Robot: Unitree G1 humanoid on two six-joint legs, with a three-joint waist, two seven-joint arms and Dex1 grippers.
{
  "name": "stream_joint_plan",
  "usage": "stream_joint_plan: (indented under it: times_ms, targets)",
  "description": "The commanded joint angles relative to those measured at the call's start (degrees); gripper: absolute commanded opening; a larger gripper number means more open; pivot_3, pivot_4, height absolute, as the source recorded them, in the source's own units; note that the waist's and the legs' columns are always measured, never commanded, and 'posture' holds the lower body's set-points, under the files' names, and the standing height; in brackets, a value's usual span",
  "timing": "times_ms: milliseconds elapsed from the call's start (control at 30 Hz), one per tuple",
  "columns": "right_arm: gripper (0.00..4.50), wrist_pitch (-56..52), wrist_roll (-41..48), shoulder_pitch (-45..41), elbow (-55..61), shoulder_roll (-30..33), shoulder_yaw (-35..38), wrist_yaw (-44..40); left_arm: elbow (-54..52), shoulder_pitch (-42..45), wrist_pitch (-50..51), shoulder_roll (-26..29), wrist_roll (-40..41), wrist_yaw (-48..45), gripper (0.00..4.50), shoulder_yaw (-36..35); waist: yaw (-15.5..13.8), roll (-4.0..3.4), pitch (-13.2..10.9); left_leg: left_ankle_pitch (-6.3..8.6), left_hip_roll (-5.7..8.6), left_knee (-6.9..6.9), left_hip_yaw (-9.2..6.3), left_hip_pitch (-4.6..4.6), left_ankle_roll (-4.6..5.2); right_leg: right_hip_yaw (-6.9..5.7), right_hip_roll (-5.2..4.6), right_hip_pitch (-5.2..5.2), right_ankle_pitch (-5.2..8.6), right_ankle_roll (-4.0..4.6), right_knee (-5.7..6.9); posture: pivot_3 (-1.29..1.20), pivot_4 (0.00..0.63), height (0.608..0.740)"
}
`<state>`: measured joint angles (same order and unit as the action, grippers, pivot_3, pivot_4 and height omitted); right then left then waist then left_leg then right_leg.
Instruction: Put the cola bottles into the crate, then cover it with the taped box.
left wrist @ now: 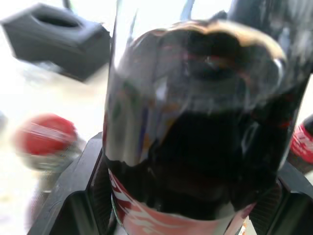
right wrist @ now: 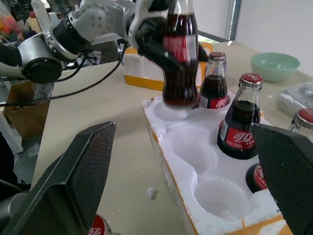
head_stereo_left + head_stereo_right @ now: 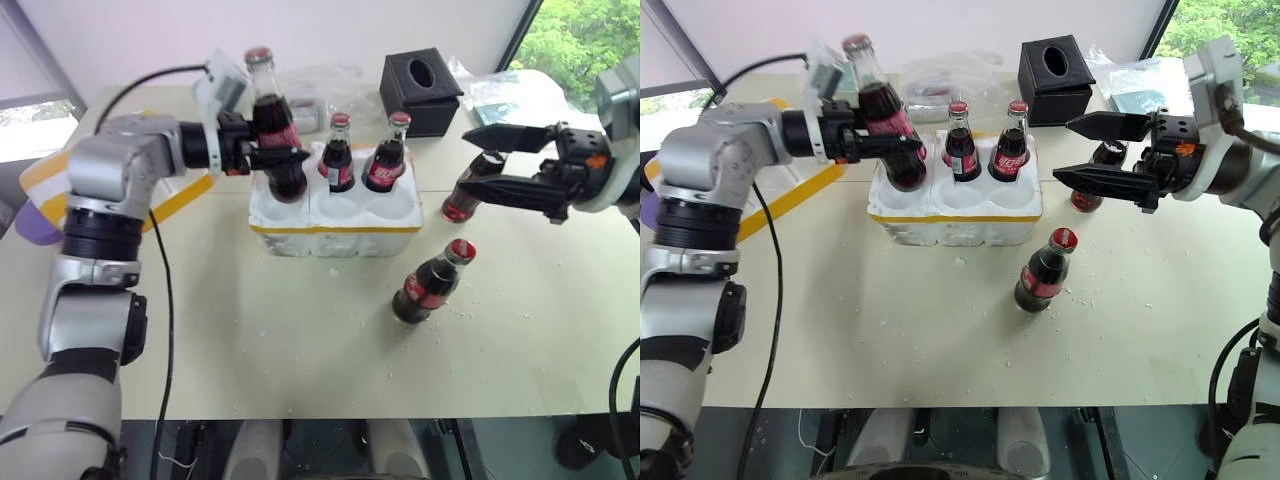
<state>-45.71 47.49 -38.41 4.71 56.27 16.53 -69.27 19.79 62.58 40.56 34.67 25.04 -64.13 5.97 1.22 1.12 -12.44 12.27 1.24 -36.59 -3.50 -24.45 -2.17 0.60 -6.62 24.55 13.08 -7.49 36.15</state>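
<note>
The cola bottle, now upright at a well's mouth, will be let go by my left gripper in the crate's front corner hole point(image 3: 282, 208), on the side toward the taped box.
My left gripper point(image 3: 285, 150) is shut on a cola bottle point(image 3: 272, 115), held upright with its base at the mouth of the crate's front-left well. The crate point(image 3: 335, 232) is a low white foam tray with a yellow strip. Three cola bottles point(image 3: 338, 155) point(image 3: 387, 155) stand in its back wells. Another bottle point(image 3: 432, 280) stands on the table in front of the crate, and one more point(image 3: 463, 200) stands just right of it. My right gripper point(image 3: 468, 160) hangs open beside that bottle, pointing left. The taped box point(image 3: 800, 190) lies behind my left arm, mostly hidden.
A black tissue box point(image 3: 420, 90) and clear plastic bags point(image 3: 515, 95) sit at the back of the table. A mint-green bowl point(image 2: 275, 66) stands farther back. A purple object point(image 3: 30, 225) is at the left edge. Foam crumbs dot the tabletop.
</note>
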Motion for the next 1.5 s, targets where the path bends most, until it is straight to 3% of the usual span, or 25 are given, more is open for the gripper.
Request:
stream_joint_plan:
  times_ms: [33, 400, 933, 1033, 1067, 1300, 1500]
  targets:
    - [4.5, -0.4, 2.0, 0.9, 3.1, 0.9, 3.6, 1.4, -1.3, 1.0, -3.7, 1.5, -0.9, -2.3, 2.83, -1.6, -0.1, 0.0, 0.0, 0.0, -0.01, 0.0, 0.0, 0.01, 0.0, 0.0, 0.0, 0.01, 0.0, 0.0, 0.01, 0.0, 0.15, 0.737]
    - [4.5, 0.4, 2.0, 2.2, 2.7, 0.0, 3.9, 4.1, -1.0, -1.6, -6.9, 3.6, -4.4, -6.3, 2.83, -1.0, -0.4, 0.0, 0.0, 0.02, -0.01, -0.22, 0.0, -0.06, 0.04, 0.01, 0.01, -0.03, -0.01, -0.01, 0.02, 0.0, 0.15, 0.737]
    - [4.5, 2.6, -0.1, 2.2, 1.6, -1.1, 2.0, 4.6, 4.1, -6.2, -14.7, -2.9, -11.9, -3.3, 2.83, 3.2, -0.3, -0.01, 0.0, 0.09, -0.01, -0.4, 0.0, -0.05, 0.15, 0.01, 0.02, -0.11, -0.02, -0.04, 0.06, 0.0, 0.15, 0.737]
    - [4.5, 2.8, -0.2, 2.7, 1.8, -1.2, 2.0, 4.7, 3.7, -6.7, -13.5, -3.6, -11.1, -1.8, 4.3, 1.8, -0.4, -0.01, 0.0, 0.09, -0.01, -0.42, 0.0, -0.05, 0.15, 0.02, 0.01, -0.11, -0.03, -0.05, 0.06, 0.0, 0.15, 0.737]
    - [4.5, 3.0, -0.4, 3.0, 1.8, -1.2, 1.9, 4.7, 3.1, -7.1, -13.2, -3.5, -10.7, -1.8, 4.48, 1.5, -0.4, -0.01, 0.0, 0.09, -0.01, -0.44, 0.0, -0.04, 0.15, 0.02, 0.01, -0.12, -0.03, -0.05, 0.07, 0.0, 0.15, 0.737]
    - [4.5, 4.6, -2.0, 5.0, 0.2, -0.6, 2.8, 4.4, -4.2, -10.3, -7.6, -0.9, -5.7, -2.3, 4.48, -3.3, -0.3, -0.01, 0.0, 0.09, -0.01, -0.45, -0.01, -0.04, 0.15, 0.03, 0.01, -0.14, -0.04, -0.06, 0.07, 0.0, 0.15, 0.737]
    - [4.5, 5.8, -2.7, 8.5, -5.7, 2.7, 8.4, 2.3, -12.6, -9.3, 1.5, 7.8, 3.9, -6.5, 4.48, -11.5, -0.2, -0.01, 0.0, 0.09, -0.01, -0.45, 0.0, -0.04, 0.15, 0.04, 0.01, -0.14, -0.04, -0.06, 0.07, 0.0, 0.15, 0.737]
